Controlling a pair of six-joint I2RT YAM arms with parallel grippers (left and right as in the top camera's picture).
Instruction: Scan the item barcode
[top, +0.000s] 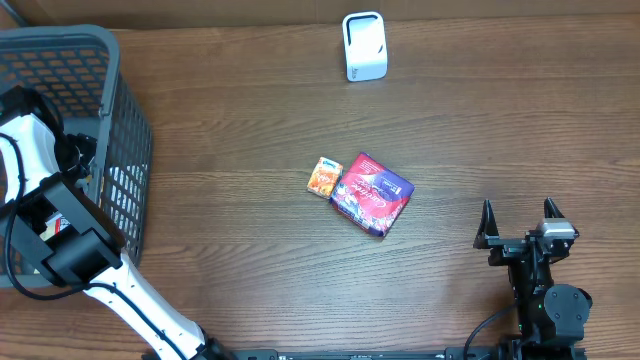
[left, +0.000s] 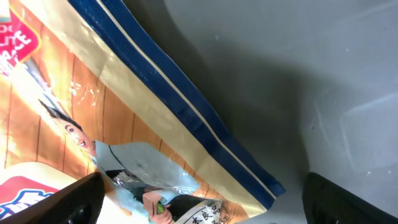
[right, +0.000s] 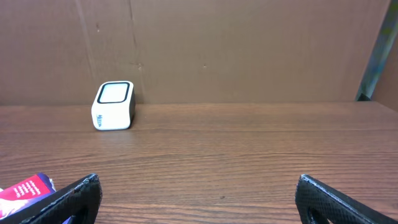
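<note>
I will close my left gripper on the bag's edge next, because its fingers straddle the gold bag's blue-striped edge.
Down inside the grey mesh basket (top: 128, 150), my left gripper (left: 202, 202) stands open. Its black fingers (left: 74, 199) sit wide apart on either side of a gold pack of wet cleaning wipes (left: 124, 112) with blue stripes and a printed figure, which lies on the basket's grey floor. The overhead view does not show those fingers, only the arm reaching in. Far back on the table is the white barcode scanner (top: 364, 45), which the right wrist view has too (right: 114, 106). My right gripper (top: 520, 215) hovers open and holds nothing near the front right edge.
A purple and red packet (top: 372, 193) and a small orange packet (top: 324, 177) lie side by side mid-table. The purple packet's corner (right: 25, 186) shows at the lower left of the right wrist view. A brown cardboard wall (right: 249, 50) backs the table.
</note>
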